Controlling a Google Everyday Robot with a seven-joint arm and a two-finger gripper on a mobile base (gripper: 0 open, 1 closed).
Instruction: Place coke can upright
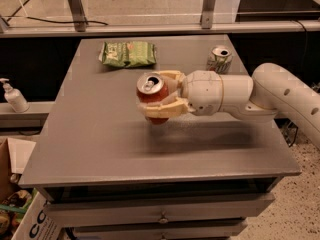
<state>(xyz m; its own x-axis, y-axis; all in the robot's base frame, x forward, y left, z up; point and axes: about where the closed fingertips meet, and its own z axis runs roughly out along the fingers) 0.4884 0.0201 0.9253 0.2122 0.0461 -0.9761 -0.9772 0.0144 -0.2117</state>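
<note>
My gripper will let go of the red coke can on the middle of the grey table point(157, 136), at a spot nearer than the green chip bag.
The red coke can point(152, 93) with its silver top and pull tab facing up and toward the camera is held above the middle of the grey table point(100, 139). My gripper point(161, 97) is shut on the can, its tan fingers point(162, 111) wrapped around the can's sides. The white arm reaches in from the right. The can is tilted a little and hangs clear of the tabletop, with a blurred shadow below it.
A white-and-green soda can point(219, 59) stands upright at the table's back right. A green chip bag point(127, 53) lies at the back left. A soap dispenser point(14, 97) stands on a ledge to the left. Drawers sit under the table's front edge.
</note>
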